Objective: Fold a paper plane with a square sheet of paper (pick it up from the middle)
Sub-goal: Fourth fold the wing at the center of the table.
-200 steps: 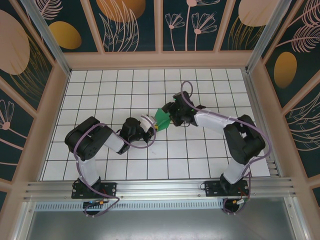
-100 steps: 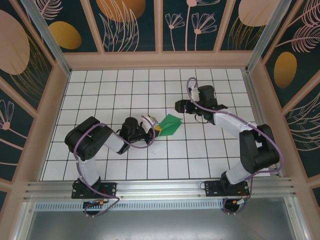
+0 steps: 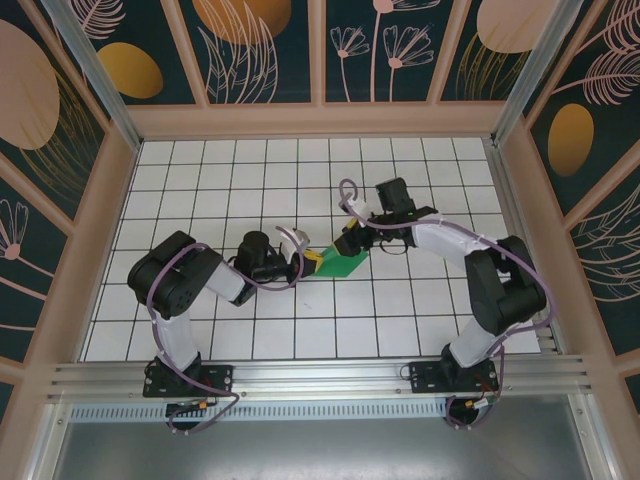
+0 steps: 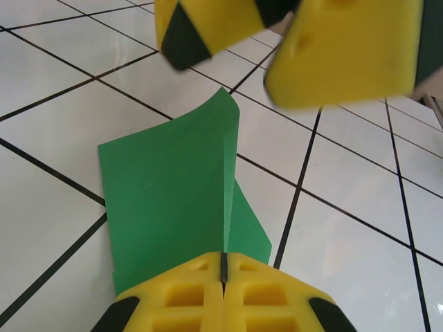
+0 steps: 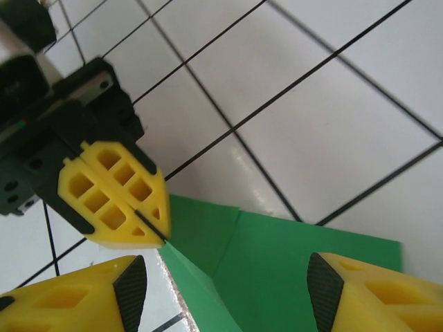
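The flap's far end is standing loose, so next my right gripper pinches it while my left gripper opens and takes hold again of the crease's near end (image 4: 225, 241).
The square sheet of paper (image 3: 346, 263) is bright green and folded, lying on the white grid table with one flap standing up along a crease (image 4: 173, 200). My left gripper (image 4: 223, 266) is shut on the near end of that crease, at the paper's left tip (image 3: 308, 262). My right gripper (image 3: 350, 241) hovers over the paper's far side, open, its yellow fingers (image 5: 104, 294) straddling the green sheet (image 5: 304, 266) without touching it. The left gripper's fingertips (image 5: 114, 197) pinch the paper's corner just ahead of them. The paper is still being folded.
The white gridded table (image 3: 200, 180) is ringed by a low tan wall (image 3: 310, 120) with patterned panels above. A metal rail (image 3: 320, 375) runs along the near edge by both arm bases. Both arms meet at the table's centre.
The right gripper drew back a little to the right, then came back over the paper. The left gripper kept its pinch. The paper now lies lower and flatter.
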